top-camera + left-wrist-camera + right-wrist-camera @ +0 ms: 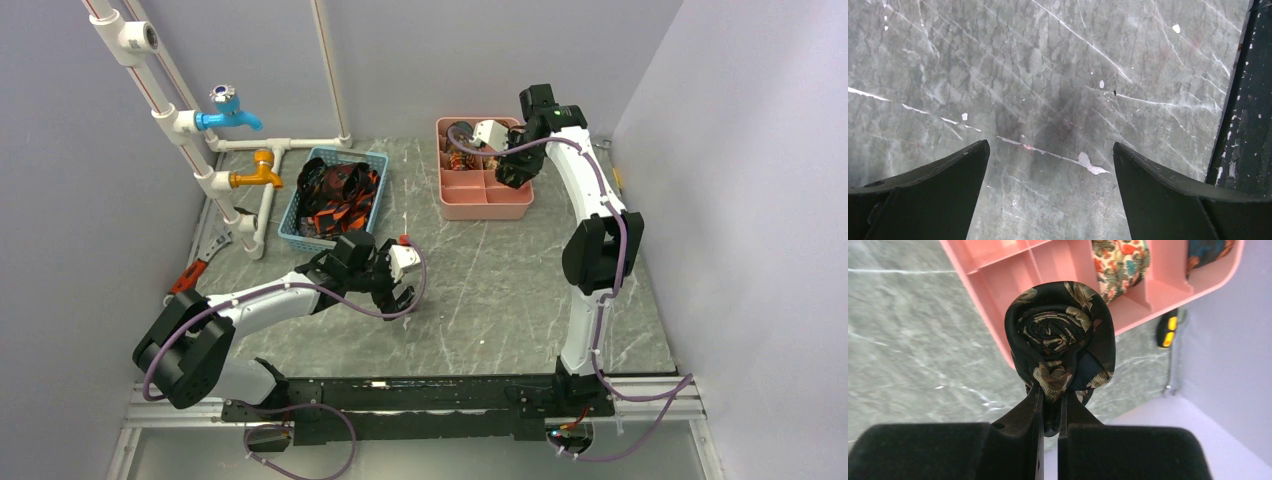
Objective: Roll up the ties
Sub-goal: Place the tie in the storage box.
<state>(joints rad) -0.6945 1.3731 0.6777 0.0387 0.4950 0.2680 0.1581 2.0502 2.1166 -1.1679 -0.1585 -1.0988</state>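
The rolled black tie will go down from my right gripper in the pink tray compartment (508, 178) (1069, 284) beside the floral tie.
My right gripper (1050, 390) is shut on a rolled tie (1060, 337), a black coil with gold pattern, held above the near edge of the pink tray (998, 270). In the top view the right gripper (512, 165) is over the pink tray (485, 205). Four other rolled ties (1120, 260) sit in tray compartments. Several loose ties (338, 198), black with orange and red, lie in the blue basket (290, 235). My left gripper (398, 290) is open and empty over bare marble tabletop (1058, 75), right of the basket.
White pipes with a blue tap (228, 112) and an orange tap (258, 170) stand at the back left. A red-handled tool (195, 268) lies left of the basket. A yellow-and-black tool (1167, 329) lies beyond the tray near the right wall.
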